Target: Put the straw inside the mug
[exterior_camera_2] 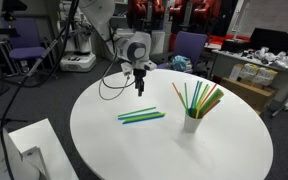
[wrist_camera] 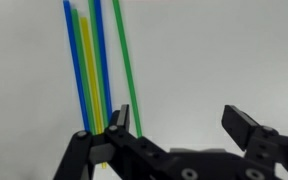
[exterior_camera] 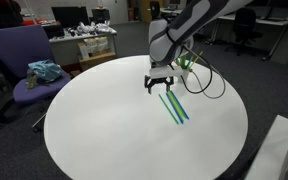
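The lone green straw lies apart from the bundle of straws, and my gripper needs to close on its nearest end [exterior_camera: 161, 97] [wrist_camera: 137, 127].
Several straws lie side by side on the round white table [exterior_camera: 104, 130] in both exterior views. In the wrist view a green straw [wrist_camera: 124, 60] lies a little apart from a bundle of blue, green and yellow straws [wrist_camera: 87, 70]. The group shows in both exterior views [exterior_camera: 174, 107] [exterior_camera_2: 142, 117]. The white mug [exterior_camera_2: 191, 123] stands on the table to one side and holds several coloured straws. My gripper [wrist_camera: 182, 125] is open and empty. It hovers just above the table at one end of the lying straws [exterior_camera: 160, 84] [exterior_camera_2: 141, 88], with the green straw beside its left finger.
A purple chair [exterior_camera: 19, 60] with a teal cloth [exterior_camera: 44, 71] stands beside the table. A black cable [exterior_camera: 209, 85] loops over the table behind the arm. A white box [exterior_camera_2: 29, 150] sits by the table's edge. Another chair [exterior_camera_2: 189, 45] stands behind the table.
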Robot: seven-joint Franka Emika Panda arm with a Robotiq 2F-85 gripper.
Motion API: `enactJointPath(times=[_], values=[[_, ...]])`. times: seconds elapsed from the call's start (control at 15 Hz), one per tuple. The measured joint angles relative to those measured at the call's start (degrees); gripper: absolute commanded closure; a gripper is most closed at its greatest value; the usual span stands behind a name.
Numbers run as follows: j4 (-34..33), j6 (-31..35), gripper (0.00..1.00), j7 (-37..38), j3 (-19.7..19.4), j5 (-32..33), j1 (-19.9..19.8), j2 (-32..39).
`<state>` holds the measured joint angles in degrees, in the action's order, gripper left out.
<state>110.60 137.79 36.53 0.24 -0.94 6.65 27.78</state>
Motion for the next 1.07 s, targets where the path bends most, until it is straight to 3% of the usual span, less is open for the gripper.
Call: enactJointPath(times=[1.07], values=[[-4.0, -0.3, 0.00, -0.8, -1.1, -0.2, 0.8, 5.7]])
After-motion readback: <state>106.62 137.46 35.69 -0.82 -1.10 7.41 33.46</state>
